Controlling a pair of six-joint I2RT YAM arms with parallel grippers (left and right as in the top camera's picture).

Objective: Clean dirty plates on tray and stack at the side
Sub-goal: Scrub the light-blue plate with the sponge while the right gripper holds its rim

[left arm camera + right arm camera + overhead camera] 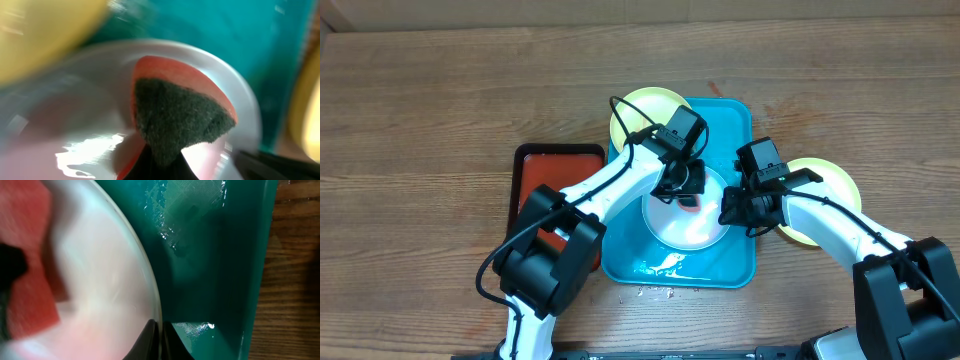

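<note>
Next, my left gripper releases the red sponge near the middle of the black-rimmed red tray (552,221), next to the turquoise tray.
A light blue-white plate (692,228) lies in the turquoise tray (735,125). My left gripper (685,183) is shut on a red sponge with a dark green scrub face (175,115), which it presses onto that plate (75,100). My right gripper (732,210) is shut on the plate's right rim; in the right wrist view its jaws (161,332) pinch the plate's edge (100,270). One pale yellow-green plate (642,108) overlaps the tray's far left corner. Another yellow-green plate (832,180) lies on the table to the right of the tray.
A red tray with a black rim (532,175) lies just left of the turquoise tray, partly under my left arm. Small drops of water (655,292) are scattered on the wooden table in front of the tray. Wet patches glisten on the tray floor (192,210).
</note>
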